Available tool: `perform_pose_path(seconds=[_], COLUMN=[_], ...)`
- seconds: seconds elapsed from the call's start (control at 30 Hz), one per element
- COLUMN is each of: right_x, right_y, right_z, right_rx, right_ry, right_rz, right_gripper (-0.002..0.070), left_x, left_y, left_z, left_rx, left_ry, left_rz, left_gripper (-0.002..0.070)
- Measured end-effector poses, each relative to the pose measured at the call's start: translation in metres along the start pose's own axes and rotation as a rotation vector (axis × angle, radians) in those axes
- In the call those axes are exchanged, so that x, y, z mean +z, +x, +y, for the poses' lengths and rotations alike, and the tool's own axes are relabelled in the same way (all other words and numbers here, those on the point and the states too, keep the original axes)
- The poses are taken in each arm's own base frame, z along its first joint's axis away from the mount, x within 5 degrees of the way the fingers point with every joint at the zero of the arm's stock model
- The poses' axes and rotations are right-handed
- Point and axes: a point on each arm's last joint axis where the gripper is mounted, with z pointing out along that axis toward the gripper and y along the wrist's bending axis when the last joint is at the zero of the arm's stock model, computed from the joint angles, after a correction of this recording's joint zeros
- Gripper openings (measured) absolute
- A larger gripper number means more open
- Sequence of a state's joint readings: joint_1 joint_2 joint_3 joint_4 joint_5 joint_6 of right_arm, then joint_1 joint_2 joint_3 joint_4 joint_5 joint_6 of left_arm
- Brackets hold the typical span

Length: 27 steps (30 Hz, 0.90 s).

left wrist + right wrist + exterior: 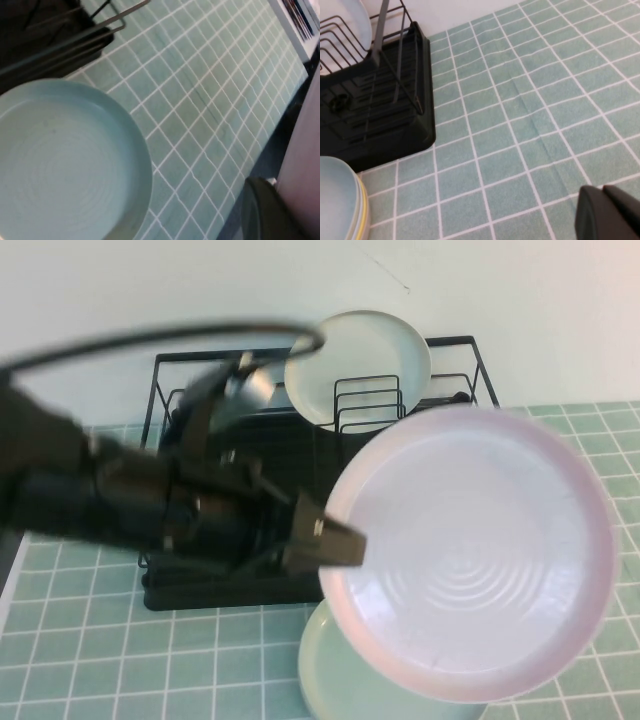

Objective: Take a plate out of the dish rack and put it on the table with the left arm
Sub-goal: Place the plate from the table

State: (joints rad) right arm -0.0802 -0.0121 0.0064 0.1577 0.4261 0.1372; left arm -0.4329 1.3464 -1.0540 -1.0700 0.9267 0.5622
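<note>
The pale pink-lilac plate will go down from my left gripper on top of the mint-green plate (395, 655) (60, 167) in front of the dish rack.
The pale pink-lilac plate (470, 550) is held up in the air, tilted and close to the high camera, to the right of and in front of the dish rack (190, 580). My left gripper (338, 545) is shut on its left rim. In the left wrist view one dark finger (262, 212) lies against the plate's pink edge (305, 160), above the tiled table (200, 100). My right gripper (606, 197) is shut and empty, low over the table (520, 125); it is outside the high view.
A mint-green plate (345, 680) lies on the table under the held plate, and it fills much of the left wrist view (65, 165). A pale plate (358, 360) stands upright in the rack's wire holder. Stacked plates (340, 200) lie by the rack's corner (415, 125).
</note>
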Motion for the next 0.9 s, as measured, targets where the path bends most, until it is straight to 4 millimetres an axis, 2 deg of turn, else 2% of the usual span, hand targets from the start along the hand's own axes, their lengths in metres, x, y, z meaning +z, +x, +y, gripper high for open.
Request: perform_pose_path(seconds=[0.23,0.5,0.7,0.8,0.9], right_x=[0.0,0.0,0.0,0.0,0.0], right_y=[0.0,0.0,0.0,0.0,0.0], right_z=[0.0,0.0,0.0,0.0,0.0], right_rx=[0.0,0.0,0.0,0.0,0.0], right_ry=[0.0,0.0,0.0,0.0,0.0], right_rz=[0.002,0.002,0.002,0.002,0.002], right_gripper=[-0.0001,-0.0001,-0.0001,-0.0001,-0.0001], left_x=[0.028,0.054,0.066,0.067,0.064], left_y=[0.046,0.057,0.063,0.063,0.06], left_z=[0.059,0.097,0.112,0.114,0.116], left_rx=[-0.261,-0.352,-0.389,-0.375,-0.359], left_ry=[-0.135,-0.225,-0.244,-0.255,-0.285], left_rz=[-0.088,-0.059,-0.017,-0.02,-0.05], left_gripper=[0.0057,0.0057,0.006,0.0095,0.0218])
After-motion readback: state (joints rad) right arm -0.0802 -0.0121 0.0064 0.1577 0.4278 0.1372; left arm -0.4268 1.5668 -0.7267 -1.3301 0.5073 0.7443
